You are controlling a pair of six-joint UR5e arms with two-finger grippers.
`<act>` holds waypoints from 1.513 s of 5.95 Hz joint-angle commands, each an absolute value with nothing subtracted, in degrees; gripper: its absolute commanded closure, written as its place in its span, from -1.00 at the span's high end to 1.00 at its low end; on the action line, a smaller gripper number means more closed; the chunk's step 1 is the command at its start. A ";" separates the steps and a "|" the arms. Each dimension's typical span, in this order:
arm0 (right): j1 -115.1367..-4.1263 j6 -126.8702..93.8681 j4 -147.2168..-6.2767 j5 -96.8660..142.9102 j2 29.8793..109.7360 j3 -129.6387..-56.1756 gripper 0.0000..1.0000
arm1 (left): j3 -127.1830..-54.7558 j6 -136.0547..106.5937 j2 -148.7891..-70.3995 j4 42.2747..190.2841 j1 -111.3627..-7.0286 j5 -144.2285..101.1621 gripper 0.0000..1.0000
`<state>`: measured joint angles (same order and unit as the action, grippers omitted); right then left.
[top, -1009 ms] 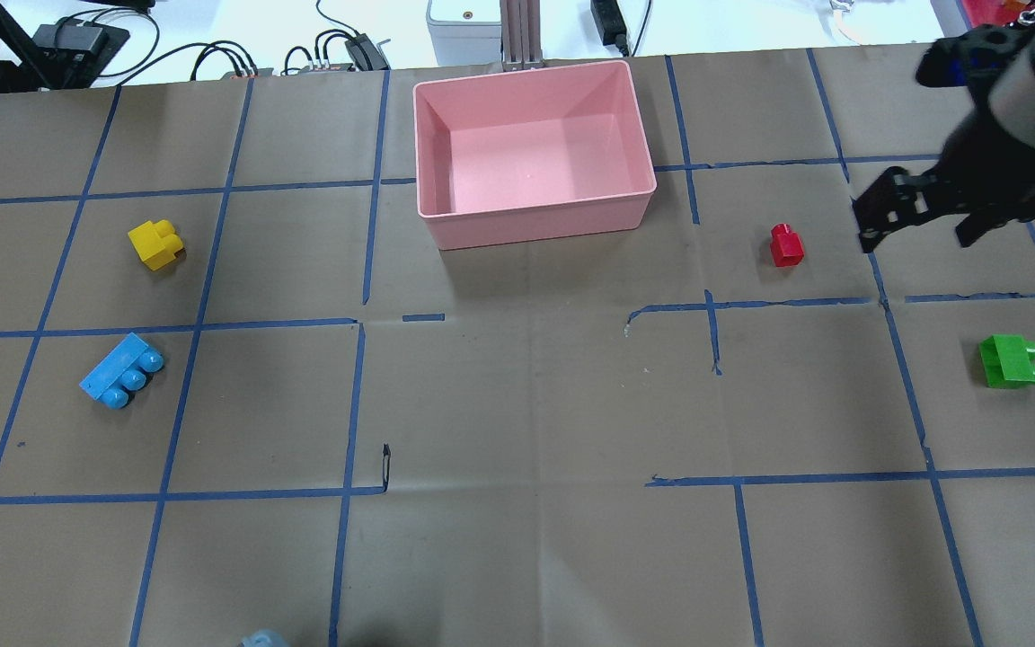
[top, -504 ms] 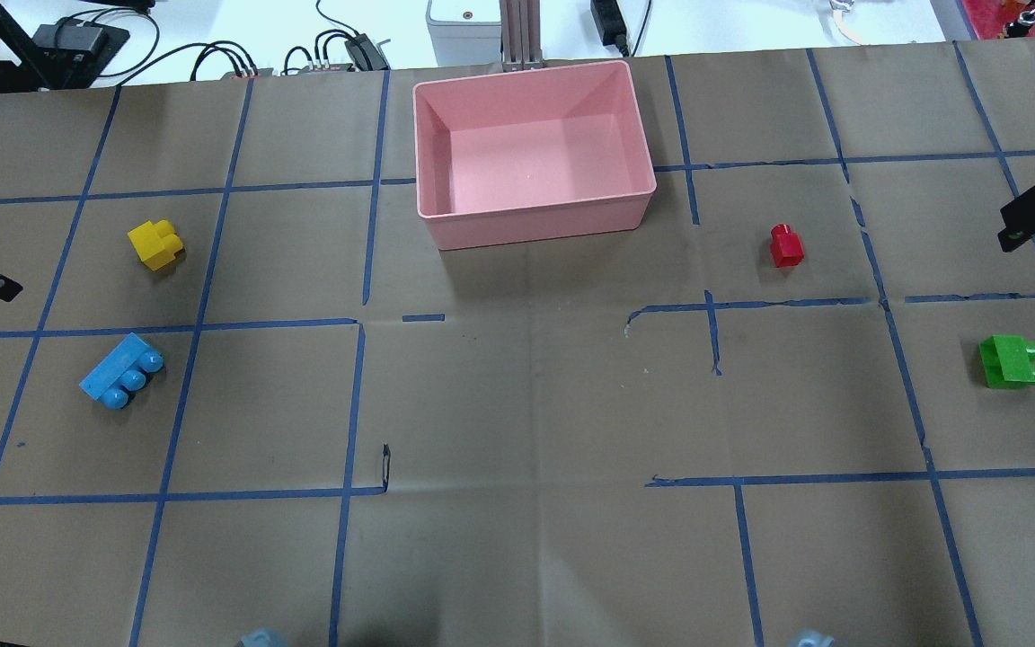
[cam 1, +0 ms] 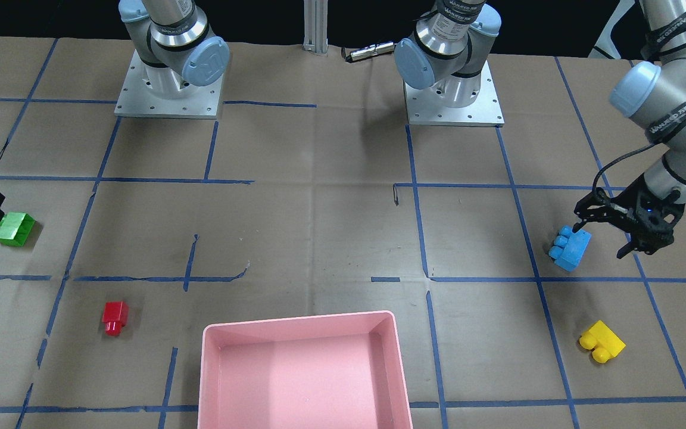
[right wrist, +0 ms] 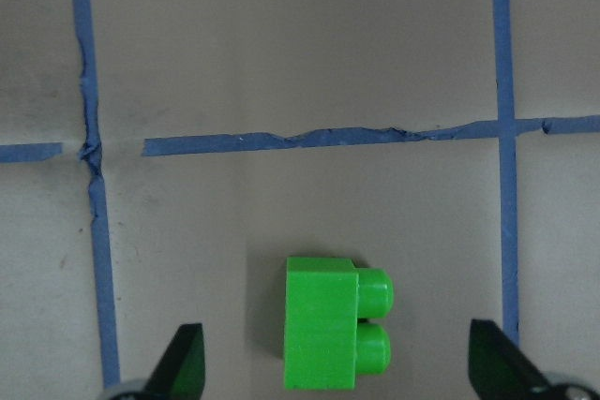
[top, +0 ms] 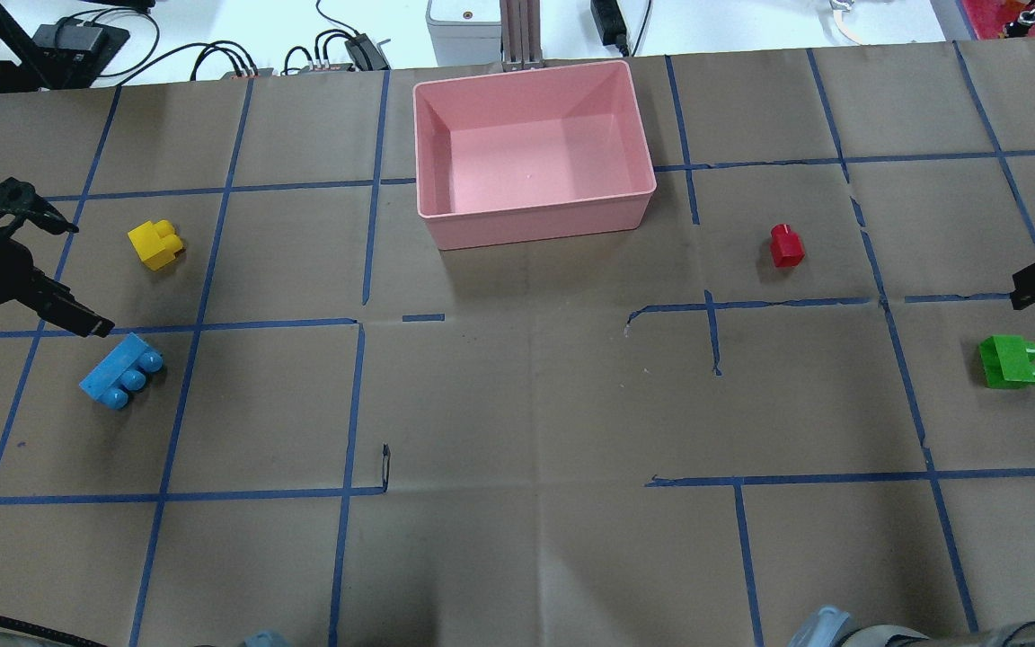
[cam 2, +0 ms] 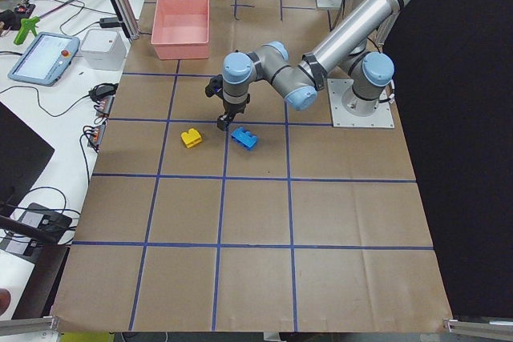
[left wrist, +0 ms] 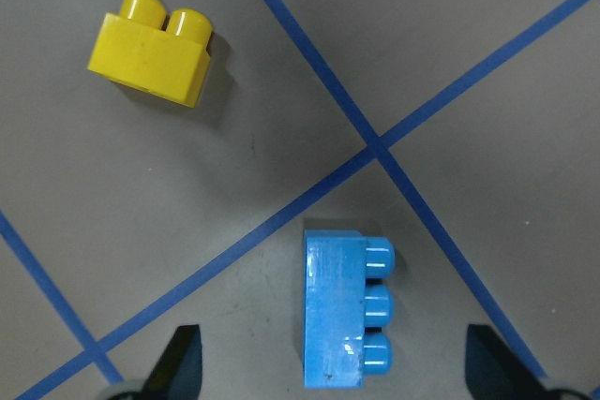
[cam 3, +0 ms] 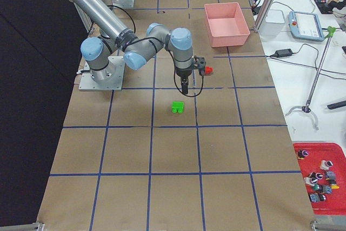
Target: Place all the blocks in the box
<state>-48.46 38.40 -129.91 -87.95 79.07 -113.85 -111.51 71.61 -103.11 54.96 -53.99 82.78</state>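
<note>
I will close my right gripper across the middle of the green block [cam 1: 14, 229] [right wrist: 333, 323], with one finger against its round knobs and the other against its flat side.
The pink box [top: 535, 225] stands at the table's far middle and holds nothing. The light-blue block [top: 120, 371] and the yellow block [top: 154, 244] lie at the left. The red block [top: 786, 245] and the green block [top: 1010, 361] lie at the right. My left gripper [cam 1: 600, 241] is open, above and just beside the blue block [cam 1: 569, 248]. In the left wrist view the blue block [left wrist: 336, 320] lies between the open fingers [left wrist: 183, 362]. My right gripper [right wrist: 337, 367] is open above the green block [right wrist: 323, 334], which lies between its fingers [right wrist: 187, 362].
Brown paper with a grid of blue tape [top: 356, 395] covers the table. Cables and boxes [top: 347, 49] sit beyond the far edge behind the pink box. The two arm bases [cam 1: 167, 83] stand at the robot's side.
The right gripper has drawn back from near the red block to the right edge, over the green block. The left gripper has come in from the left edge toward the blue block.
</note>
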 commanded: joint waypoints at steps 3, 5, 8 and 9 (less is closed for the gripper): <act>-47.99 38.84 -136.22 -88.07 72.60 -116.26 0.98 | -114.52 74.17 -110.38 45.97 -53.88 83.49 0.96; -47.99 40.33 -138.60 -88.24 71.81 -117.95 0.98 | -116.18 74.27 -110.30 45.97 -53.79 86.30 0.95; -47.46 42.89 -138.69 -88.77 70.93 -117.95 0.98 | -116.28 74.35 -110.04 45.97 -53.79 86.57 0.35; -47.37 43.06 -138.69 -88.94 70.75 -117.95 0.97 | -115.93 74.27 -110.13 45.97 -53.79 88.31 -0.09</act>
